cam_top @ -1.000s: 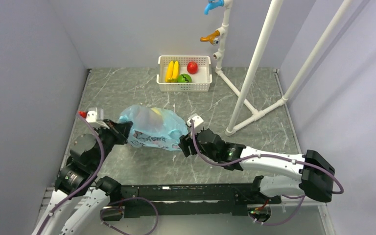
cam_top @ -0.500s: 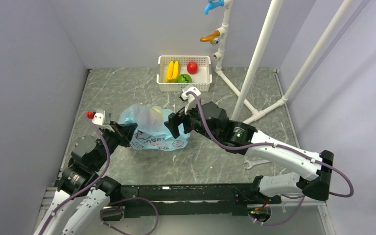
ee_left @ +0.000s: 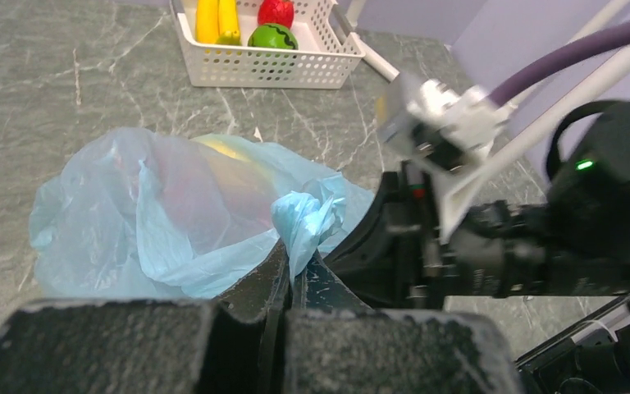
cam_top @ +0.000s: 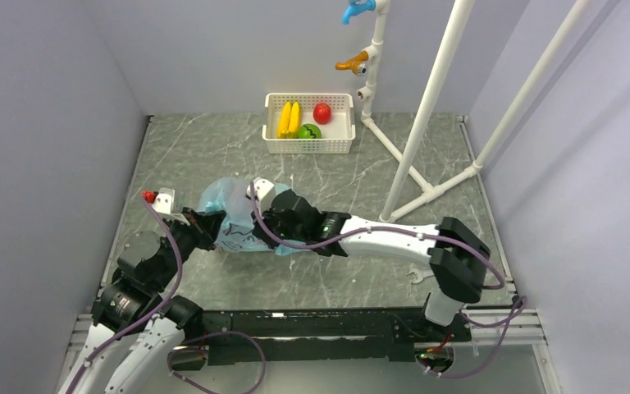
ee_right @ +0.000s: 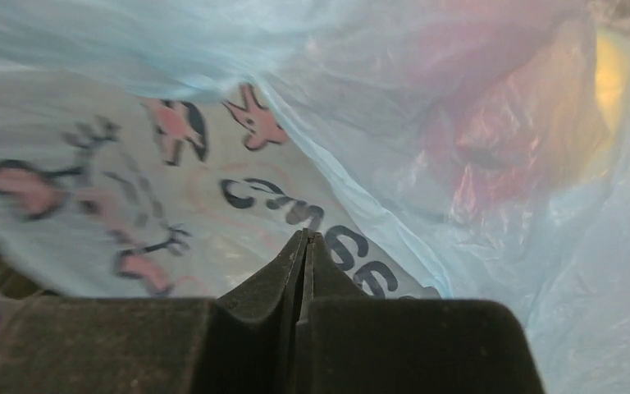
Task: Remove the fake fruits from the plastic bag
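The bag's top layer sags over the fake fruits, so next my right gripper opens, slips its fingers under that layer [cam_top: 284, 249] and pushes it outward to uncover them.
The light-blue plastic bag [cam_top: 223, 207] lies on the table's left half, and the fake fruits show only as colours through its film: a yellow one [ee_left: 223, 149] [ee_right: 609, 74] and a red one [ee_right: 492, 148]. My left gripper [cam_top: 205, 223] [ee_left: 295, 258] is shut on a twisted tuft of the bag [ee_left: 156, 222] at its near edge. Reaching across the bag from the right, my right gripper [cam_top: 264, 215] [ee_right: 305, 240] is shut, with its tips against the printed side of the bag [ee_right: 213, 205]. Whether film is pinched there does not show.
A white basket [cam_top: 308, 148] at the back holds two bananas [cam_top: 289, 119], a red fruit [cam_top: 321, 112] and a green one [cam_top: 311, 131]. A white pipe frame [cam_top: 426, 107] stands at the right rear. The right arm's forearm [cam_top: 377, 238] stretches low over the table.
The right arm swung left from beside the bag to over it, and its jaws went from open to shut. The left gripper kept its hold on the bag, which shifted slightly.
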### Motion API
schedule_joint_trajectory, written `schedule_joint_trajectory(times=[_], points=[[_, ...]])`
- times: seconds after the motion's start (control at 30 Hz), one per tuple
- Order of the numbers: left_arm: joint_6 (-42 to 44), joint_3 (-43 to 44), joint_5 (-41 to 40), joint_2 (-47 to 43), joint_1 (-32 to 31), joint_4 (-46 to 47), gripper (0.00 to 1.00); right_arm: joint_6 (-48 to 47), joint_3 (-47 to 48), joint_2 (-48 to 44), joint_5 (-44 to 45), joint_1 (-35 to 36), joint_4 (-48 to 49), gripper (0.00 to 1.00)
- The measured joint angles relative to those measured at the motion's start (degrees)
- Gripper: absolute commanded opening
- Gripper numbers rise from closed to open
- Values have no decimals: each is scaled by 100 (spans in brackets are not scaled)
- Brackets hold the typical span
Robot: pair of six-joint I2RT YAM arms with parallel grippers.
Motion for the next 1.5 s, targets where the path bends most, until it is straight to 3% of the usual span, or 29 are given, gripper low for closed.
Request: schedule_joint_trajectory(times=[0.23, 0.5, 0.7, 0.83, 1.03, 1.2, 1.5], points=[[-59, 0, -79, -153, 0, -297, 0, -271, -415, 538, 603, 374, 179, 0], [-549, 11, -225, -304, 0, -916, 0, -369, -573, 815, 1163, 610, 887, 25], [-957, 11, -356, -776, 0, -1397, 0, -267, 103, 1880, 1679, 262, 1384, 28], [-1095, 55, -645, -1067, 0, -1810, 0, -140, 208, 1958, 2260, 129, 1565, 44], [-1213, 243, -1056, -1185, 0, -2155, 0, 15, 55, 1397, 2433, -181, 1696, 55], [-1217, 258, -1176, -1132, 0, -2249, 0, 15, 61, 933, 2243, -485, 1886, 85], [-1211, 603, -1633, -999, 0, -2535, 0, -892, -57, 1198, 2015, -374, 1821, 95]])
